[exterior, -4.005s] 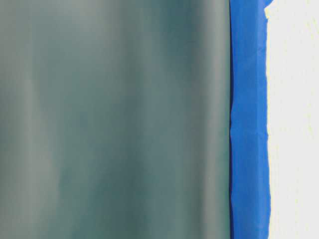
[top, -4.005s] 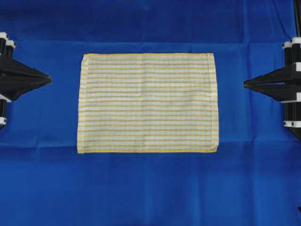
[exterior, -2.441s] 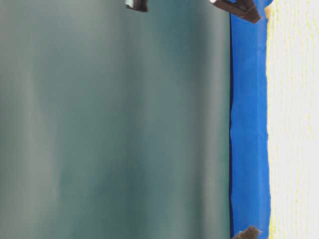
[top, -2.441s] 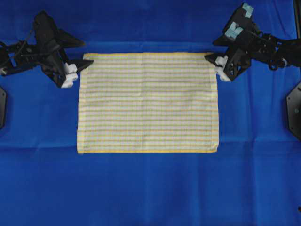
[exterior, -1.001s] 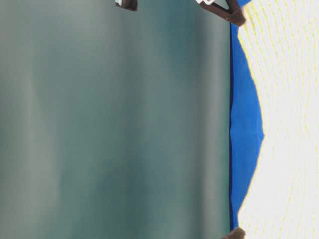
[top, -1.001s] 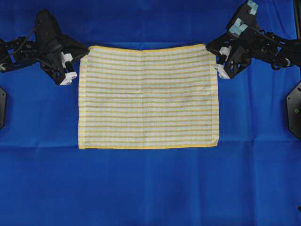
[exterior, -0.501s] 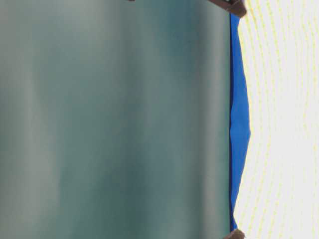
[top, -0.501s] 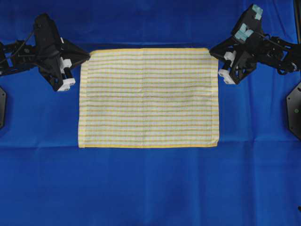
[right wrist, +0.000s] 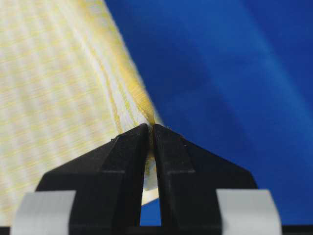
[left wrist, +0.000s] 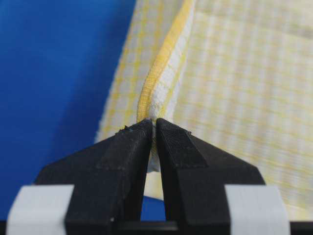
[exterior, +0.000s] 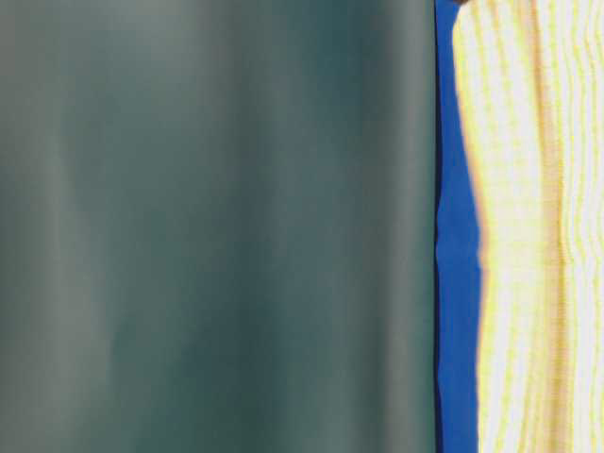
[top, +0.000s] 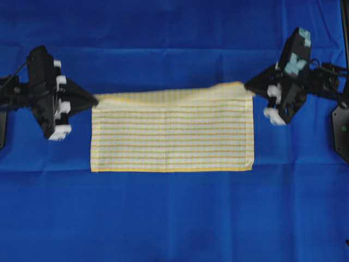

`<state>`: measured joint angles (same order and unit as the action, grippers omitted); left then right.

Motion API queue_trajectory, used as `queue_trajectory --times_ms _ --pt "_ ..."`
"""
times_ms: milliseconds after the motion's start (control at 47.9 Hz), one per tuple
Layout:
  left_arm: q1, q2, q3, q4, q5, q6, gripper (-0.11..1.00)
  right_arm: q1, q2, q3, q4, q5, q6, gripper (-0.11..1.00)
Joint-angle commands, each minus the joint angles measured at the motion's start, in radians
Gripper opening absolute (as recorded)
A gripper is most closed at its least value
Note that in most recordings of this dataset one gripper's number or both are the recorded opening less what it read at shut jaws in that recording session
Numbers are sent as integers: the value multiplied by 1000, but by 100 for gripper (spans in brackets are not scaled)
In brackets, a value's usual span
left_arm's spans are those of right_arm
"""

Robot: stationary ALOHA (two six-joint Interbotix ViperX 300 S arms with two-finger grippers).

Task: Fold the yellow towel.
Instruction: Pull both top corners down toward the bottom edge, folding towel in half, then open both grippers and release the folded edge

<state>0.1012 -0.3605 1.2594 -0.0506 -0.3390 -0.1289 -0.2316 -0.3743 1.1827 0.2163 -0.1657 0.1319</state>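
Note:
Next, my left gripper releases the lifted corner of the yellow towel on top of its near corner (top: 95, 167) on the same side.
The yellow towel (top: 172, 134), cream with thin yellow stripes, lies on the blue cloth with its far edge lifted and carried toward the near edge. My left gripper (top: 96, 100) is shut on the towel's far left corner. In the left wrist view the yellow hem (left wrist: 161, 68) runs straight out from between the left gripper (left wrist: 153, 122) tips. My right gripper (top: 248, 87) is shut on the far right corner, and the right wrist view shows the hem (right wrist: 137, 100) pinched in the right gripper (right wrist: 150, 127). The lifted edge sags slightly in the middle. The table-level view shows the raised towel (exterior: 528, 226).
A plain blue cloth (top: 174, 218) covers the whole table under the towel. A black fixture (top: 341, 128) stands at the right edge. A blurred grey-green backdrop (exterior: 217, 226) fills most of the table-level view.
Both grippers have carried the towel's far edge toward the near edge, so the towel appears much shorter from above. Each gripper stays shut on its corner.

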Motion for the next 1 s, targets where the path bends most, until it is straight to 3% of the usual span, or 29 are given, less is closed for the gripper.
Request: queue_trajectory --times_ms 0,188,417,980 --pt "-49 -37 3 -2 -5 -26 5 52 -31 6 3 0 25 5" --pt "-144 -72 17 -3 -5 -86 5 170 -54 18 3 0 87 5" --pt "-215 -52 6 -2 -5 -115 5 256 -49 15 3 -6 146 5" --pt "-261 35 -51 -3 25 -121 4 293 37 -29 3 26 155 5"
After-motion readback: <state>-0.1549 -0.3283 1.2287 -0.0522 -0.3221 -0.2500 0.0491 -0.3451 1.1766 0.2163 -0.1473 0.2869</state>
